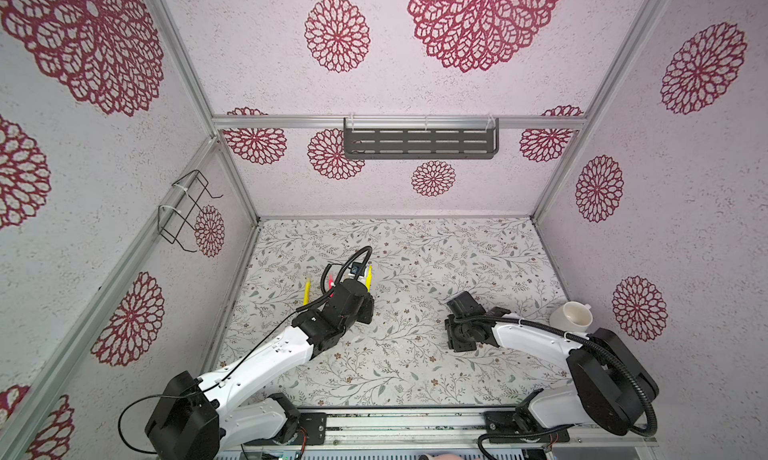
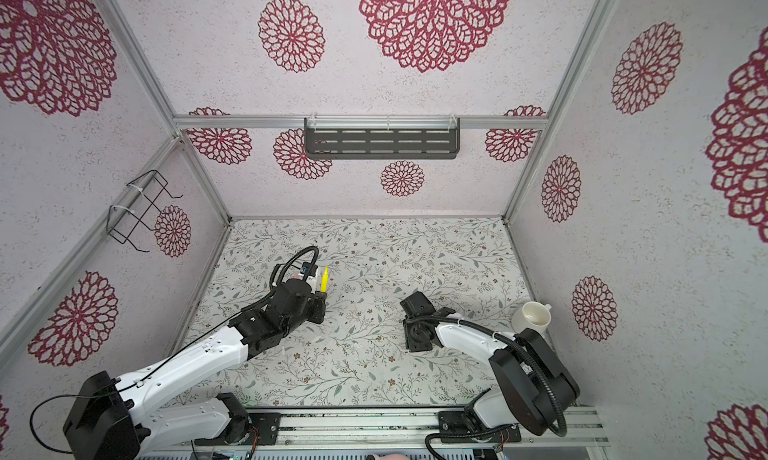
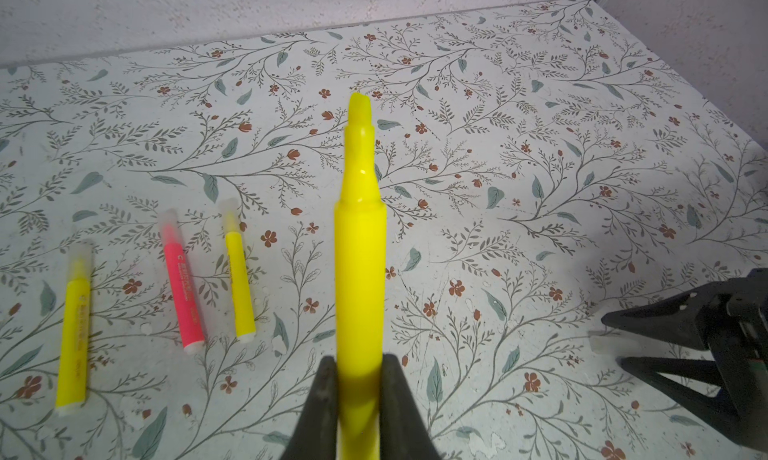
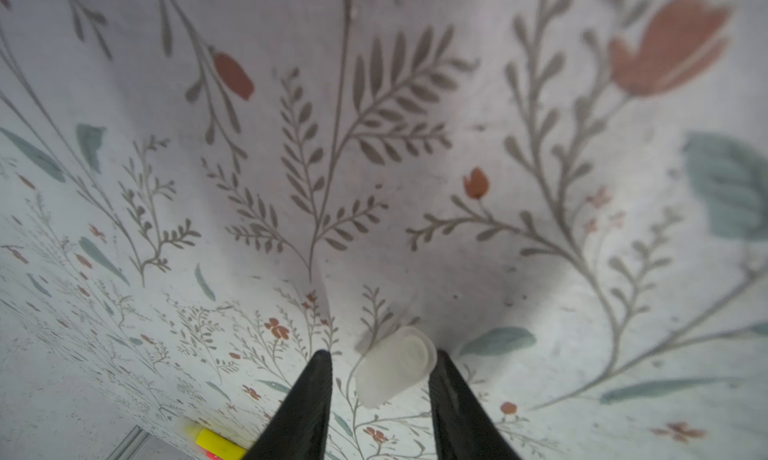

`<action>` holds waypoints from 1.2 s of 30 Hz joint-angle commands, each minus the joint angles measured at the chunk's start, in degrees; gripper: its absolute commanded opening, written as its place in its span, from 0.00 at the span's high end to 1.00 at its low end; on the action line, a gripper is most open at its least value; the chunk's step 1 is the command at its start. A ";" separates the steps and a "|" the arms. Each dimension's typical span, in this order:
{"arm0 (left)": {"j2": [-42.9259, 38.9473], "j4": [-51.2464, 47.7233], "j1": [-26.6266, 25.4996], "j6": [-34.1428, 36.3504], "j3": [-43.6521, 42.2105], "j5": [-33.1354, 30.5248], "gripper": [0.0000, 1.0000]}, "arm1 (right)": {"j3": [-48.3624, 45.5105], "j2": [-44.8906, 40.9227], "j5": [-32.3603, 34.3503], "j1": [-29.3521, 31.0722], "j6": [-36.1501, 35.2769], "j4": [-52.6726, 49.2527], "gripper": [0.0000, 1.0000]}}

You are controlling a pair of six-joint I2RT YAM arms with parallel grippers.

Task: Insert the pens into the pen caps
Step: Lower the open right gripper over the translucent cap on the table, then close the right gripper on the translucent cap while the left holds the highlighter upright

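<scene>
The loose clear pen cap slants between my right gripper's fingers, so next I turn the gripper and grip the cap's sides [image 4: 382, 382] in line with my fingers before lifting.
My left gripper [image 3: 359, 360] is shut on a bright yellow pen [image 3: 359, 238] above the table, its bare tip pointing away from the jaws; in both top views it shows beside the wrist [image 1: 369, 277] [image 2: 324, 279]. Three pens lie on the table beside it, each with a clear pen cap on its tip: a yellow one [image 3: 75, 333], a pink one [image 3: 183, 287] and a yellow one [image 3: 240, 287]. A loose clear pen cap [image 4: 392, 366] lies on the table between the fingers of my right gripper [image 4: 382, 352]. That gripper is open, with a gap at one finger.
A white cup [image 1: 572, 316] sits at the table's right edge behind my right arm. The cell walls close in the table on three sides. A dark shelf [image 1: 419, 142] hangs on the back wall and a wire rack [image 1: 183, 208] on the left wall.
</scene>
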 commanded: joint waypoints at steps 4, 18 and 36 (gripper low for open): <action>-1.17 1.27 0.74 -0.60 -0.26 -0.61 1.00 | 2.46 3.07 0.08 -3.77 -2.08 -5.27 0.72; -3.78 1.01 2.40 -0.61 -1.83 -1.60 1.00 | 11.74 8.16 1.51 -3.99 -19.41 -13.49 0.56; -6.78 1.86 3.46 -1.16 -3.53 -1.20 1.00 | 19.59 5.87 2.47 -3.55 -86.23 -14.19 0.35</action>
